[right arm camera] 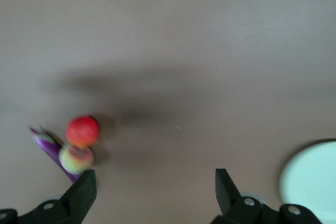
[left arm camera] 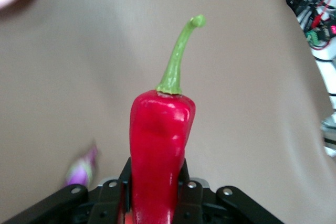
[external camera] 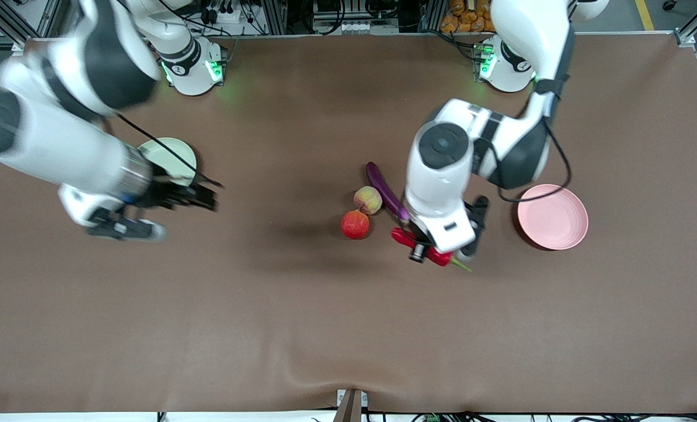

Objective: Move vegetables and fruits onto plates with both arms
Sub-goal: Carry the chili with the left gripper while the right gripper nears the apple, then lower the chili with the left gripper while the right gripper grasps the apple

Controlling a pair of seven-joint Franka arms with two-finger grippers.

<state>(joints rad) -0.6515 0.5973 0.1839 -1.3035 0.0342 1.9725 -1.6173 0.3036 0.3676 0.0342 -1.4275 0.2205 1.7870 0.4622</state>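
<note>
Next, I let go of the red chili pepper, now between plate and round fruits, with my left gripper on the pink plate's half farther from the purple eggplant (external camera: 571, 219).
My left gripper (left arm camera: 156, 192) is shut on the red chili pepper (left arm camera: 160, 145), whose green stem points away from the fingers. From the front, the chili (external camera: 441, 257) shows under the left wrist, between the pink plate (external camera: 552, 217) and the round fruits. The purple eggplant (external camera: 383, 189) lies on the table beside the yellowish-green peach (external camera: 368, 200). The red pomegranate (external camera: 355, 224) lies nearer the front camera than the peach. My right gripper (external camera: 208, 196) hangs open and holds nothing (right arm camera: 155, 187), over the table beside the pale green plate (external camera: 170, 153).
The brown cloth covers the whole table. The right wrist view shows the pomegranate (right arm camera: 82, 131), peach (right arm camera: 75, 158) and eggplant (right arm camera: 50, 148) far off, and the green plate's rim (right arm camera: 312, 182). Cables and a rack run along the robots' edge of the table.
</note>
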